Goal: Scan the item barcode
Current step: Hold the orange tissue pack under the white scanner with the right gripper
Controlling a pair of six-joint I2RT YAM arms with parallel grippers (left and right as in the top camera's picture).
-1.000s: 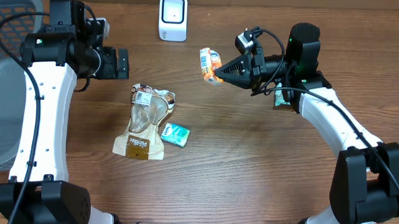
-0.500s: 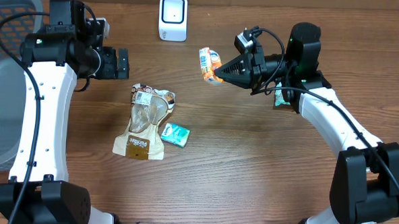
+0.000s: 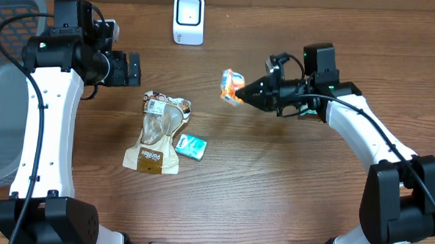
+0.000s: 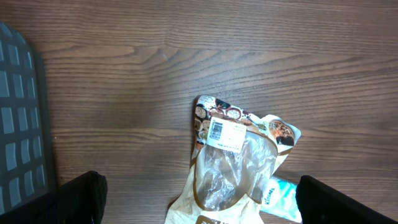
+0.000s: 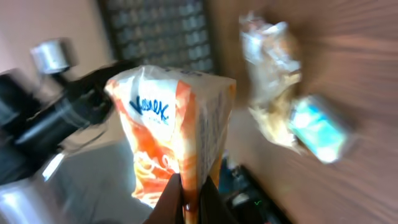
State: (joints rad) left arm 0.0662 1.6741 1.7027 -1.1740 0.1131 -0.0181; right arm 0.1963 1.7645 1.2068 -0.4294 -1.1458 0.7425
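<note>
My right gripper releases next the Kleenex tissue pack on the table [image 3: 323, 101], against the teal item under the arm. The pack now hangs above the table's middle.
An orange-and-white Kleenex tissue pack [image 3: 231, 86] hangs above the table's middle, right of and below the white barcode scanner [image 3: 188, 19] at the back edge. My right gripper [image 3: 242, 94] is shut on it. In the right wrist view the pack [image 5: 171, 124] fills the centre, its lower edge pinched between the dark fingers [image 5: 169, 202]. My left gripper [image 3: 134, 69] stands open at the left, holding nothing. In the left wrist view it is wide open above a brown snack bag [image 4: 233, 168].
The brown snack bag [image 3: 158, 130] lies left of centre with a teal tissue pack [image 3: 191, 146] beside it. A grey basket [image 3: 2, 90] takes the far left edge. Another teal item [image 3: 304, 105] lies under the right arm.
My right gripper has turned and moved the orange pack slightly right and toward the table's front, away from the scanner. The left arm has not moved.
</note>
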